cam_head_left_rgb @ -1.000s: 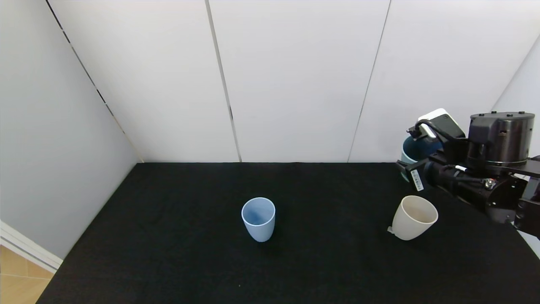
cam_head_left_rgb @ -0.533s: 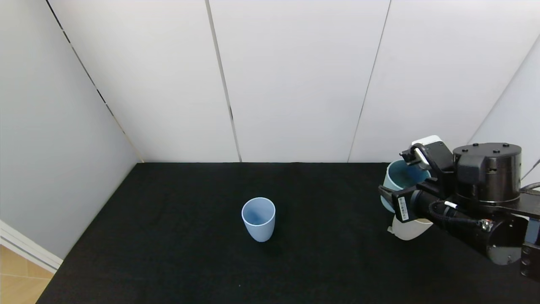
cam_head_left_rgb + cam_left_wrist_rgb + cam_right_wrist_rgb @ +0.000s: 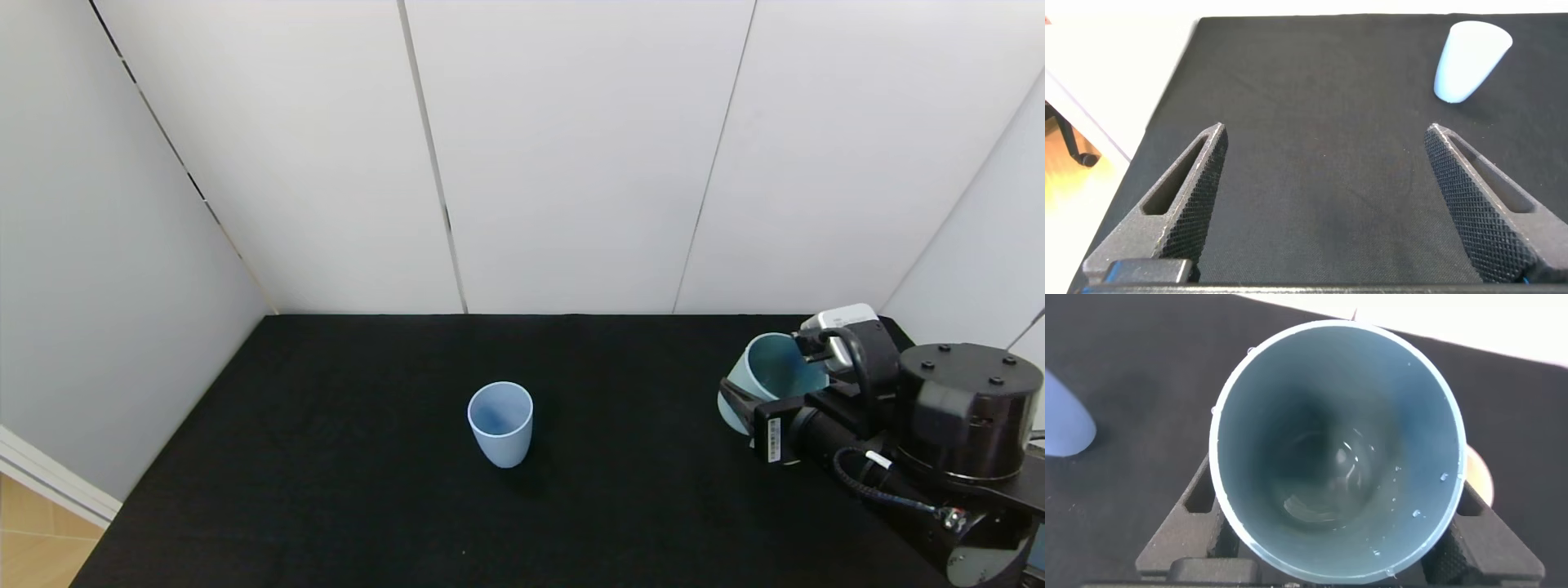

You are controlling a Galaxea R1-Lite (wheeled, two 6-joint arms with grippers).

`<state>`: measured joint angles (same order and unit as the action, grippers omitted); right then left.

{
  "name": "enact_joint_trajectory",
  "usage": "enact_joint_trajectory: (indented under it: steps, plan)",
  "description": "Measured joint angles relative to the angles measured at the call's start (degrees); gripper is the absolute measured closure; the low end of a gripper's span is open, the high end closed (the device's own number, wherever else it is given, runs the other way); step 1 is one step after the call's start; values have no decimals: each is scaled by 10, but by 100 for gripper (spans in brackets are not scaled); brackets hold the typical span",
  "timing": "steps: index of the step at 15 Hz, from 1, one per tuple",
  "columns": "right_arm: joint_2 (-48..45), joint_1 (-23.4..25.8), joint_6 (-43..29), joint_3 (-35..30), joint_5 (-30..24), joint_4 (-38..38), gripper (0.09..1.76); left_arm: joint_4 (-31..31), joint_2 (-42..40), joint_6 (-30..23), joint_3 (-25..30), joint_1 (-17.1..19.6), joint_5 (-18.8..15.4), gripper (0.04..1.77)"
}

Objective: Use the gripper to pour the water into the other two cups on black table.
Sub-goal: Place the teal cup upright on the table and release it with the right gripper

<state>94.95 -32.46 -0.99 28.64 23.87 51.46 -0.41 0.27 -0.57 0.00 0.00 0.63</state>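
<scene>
The robot's right gripper needs to set the teal-green tumbler down between the light blue cup and the cream-beige cup (image 3: 691,516), on the side nearer the robot.
My right gripper (image 3: 747,402) is shut on a teal-green tumbler (image 3: 771,374), held low at the right of the black table (image 3: 326,490) with its mouth tilted up and to the right. In the right wrist view a little water (image 3: 1323,508) glints at the tumbler's bottom, with droplets on its wall. The light blue cup (image 3: 500,423) stands upright at mid-table. The cream-beige cup is hidden behind the gripper in the head view; only a sliver (image 3: 1479,478) shows in the right wrist view. My left gripper (image 3: 1325,155) is open and empty over bare table.
White wall panels close off the back and both sides of the table. The table's left edge (image 3: 163,457) drops to a wooden floor. The light blue cup also shows far off in the left wrist view (image 3: 1470,57).
My right arm has come down and slightly left with the teal-green tumbler, which now covers the cream-beige cup in the head view. The light blue cup has not moved.
</scene>
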Motion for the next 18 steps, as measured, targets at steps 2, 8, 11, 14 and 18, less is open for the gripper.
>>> enact_joint_trajectory:
  steps: [2, 8, 11, 14, 18]
  plan:
    - [15, -5, 0, -19, -1, 36, 66, 0, 0, 0, 0, 0, 0, 9]
    - [49, -9, 2, -68, -15, 90, 66, 0, 0, 0, 0, 0, 0, 9]
    - [85, -10, 3, -92, -62, 157, 66, 0, 0, 0, 0, 0, 0, 9]
    - [133, -14, 5, -109, -69, 222, 66, 0, 0, 0, 0, 0, 0, 9]
    - [195, -23, 21, -127, -70, 288, 66, 0, 0, 0, 0, 0, 0, 9]
